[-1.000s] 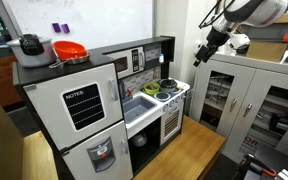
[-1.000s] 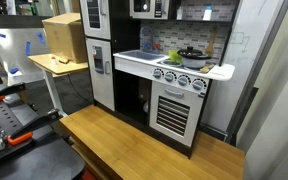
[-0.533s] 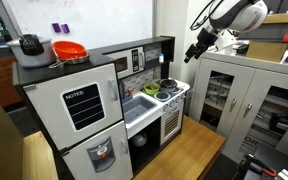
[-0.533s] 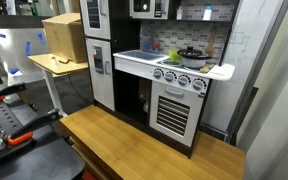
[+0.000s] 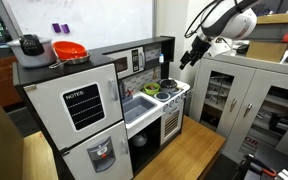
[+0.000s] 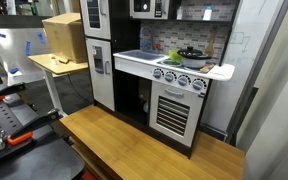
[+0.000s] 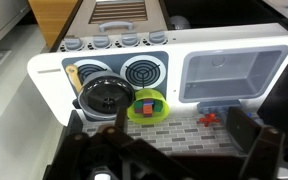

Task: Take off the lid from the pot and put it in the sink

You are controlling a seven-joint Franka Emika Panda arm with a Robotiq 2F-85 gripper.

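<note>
The gripper needs to next move to the round lid of the small dark pot beside the green dish and close on the lid's knob (image 5: 168, 82) (image 7: 109, 101).
The small dark pot with its round lid (image 7: 105, 97) sits on the stove's left burner, next to the green dish (image 7: 149, 105). It also shows in both exterior views (image 5: 168, 86) (image 6: 192, 56). The pale rectangular sink (image 7: 227, 77) lies right of the stove in the wrist view, and shows in both exterior views (image 5: 136, 104) (image 6: 138, 54). My gripper (image 7: 181, 126) is open and empty. It hangs high above the counter, well apart from the pot, and appears in an exterior view (image 5: 187, 58).
A big grey cooker (image 5: 29, 46) and a red colander (image 5: 69, 50) stand on the toy fridge. A metal cabinet (image 5: 246, 95) is beside the kitchen. A small faucet with a red handle (image 7: 208, 117) sits behind the sink. A wooden table (image 6: 154, 150) is in front.
My arm has swung toward the toy kitchen and slightly down. The pot, lid and dish have not moved.
</note>
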